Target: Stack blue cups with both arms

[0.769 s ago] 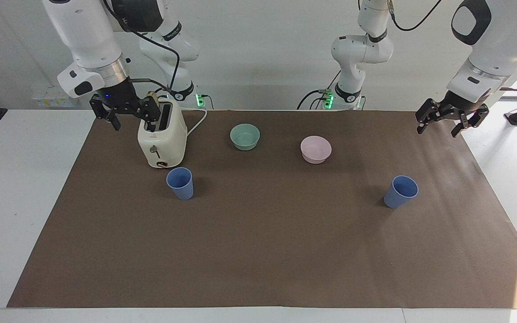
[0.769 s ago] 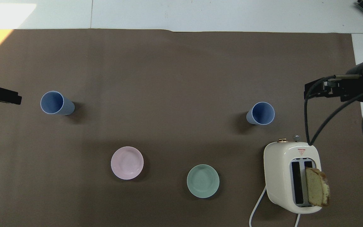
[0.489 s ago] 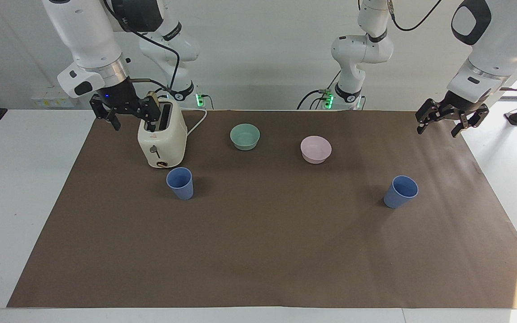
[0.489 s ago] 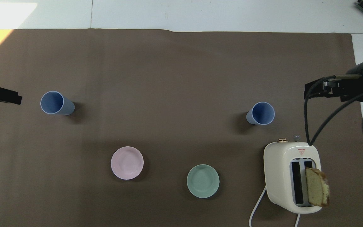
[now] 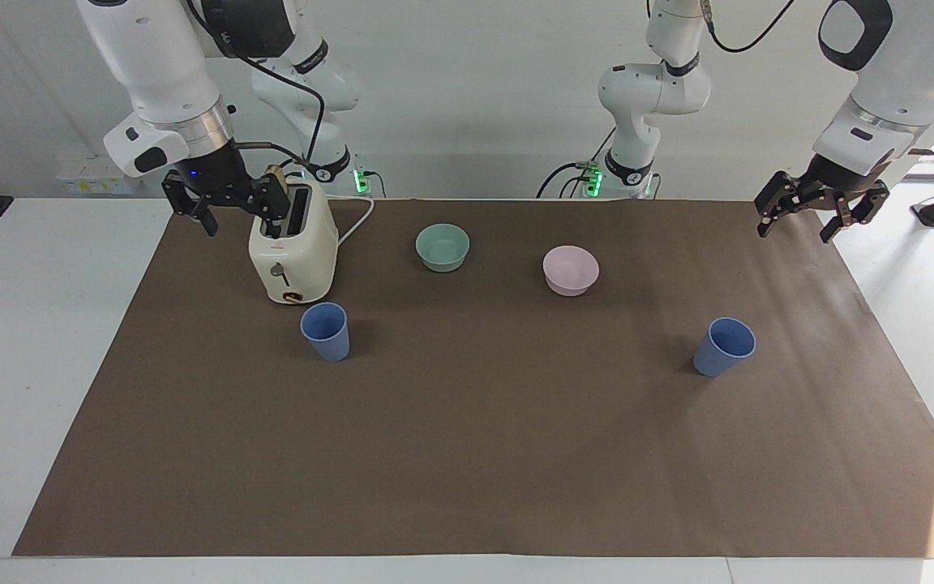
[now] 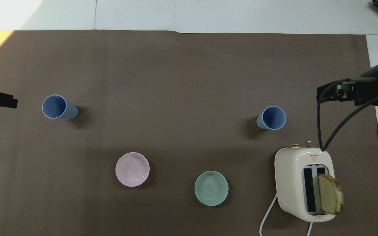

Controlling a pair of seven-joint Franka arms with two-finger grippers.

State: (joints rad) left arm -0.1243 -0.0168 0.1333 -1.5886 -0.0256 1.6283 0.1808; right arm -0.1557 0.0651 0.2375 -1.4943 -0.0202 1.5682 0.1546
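I will use my left gripper to grab the blue cup at that gripper's own end of the table by the cup's rim (image 6: pixel 43 104), on the side facing that gripper.
Two blue cups stand upright and apart on the brown mat (image 5: pixel 467 454). One cup (image 5: pixel 325 331) is just farther from the robots than the toaster and also shows in the overhead view (image 6: pixel 270 118). The other cup (image 5: pixel 725 346) stands toward the left arm's end of the table and shows in the overhead view too (image 6: pixel 57 107). My right gripper (image 5: pixel 240 217) is open and empty in the air beside the toaster's top; the overhead view shows it as well (image 6: pixel 326 92). My left gripper (image 5: pixel 795 229) is open and empty over the mat's edge at its own end, also seen from overhead (image 6: pixel 2 101).
A cream toaster (image 5: pixel 293 255) with a bread slice (image 6: pixel 330 198) in one slot stands near the right arm. A mint-green bowl (image 5: pixel 443 246) and a pink bowl (image 5: pixel 570 269) sit nearer to the robots than the cups. The lower parts of my own two white arms (image 5: pixel 653 89) stand at the back.
My left gripper has risen a little and drawn slightly outward toward its end of the table. The right arm and the cups have not moved.
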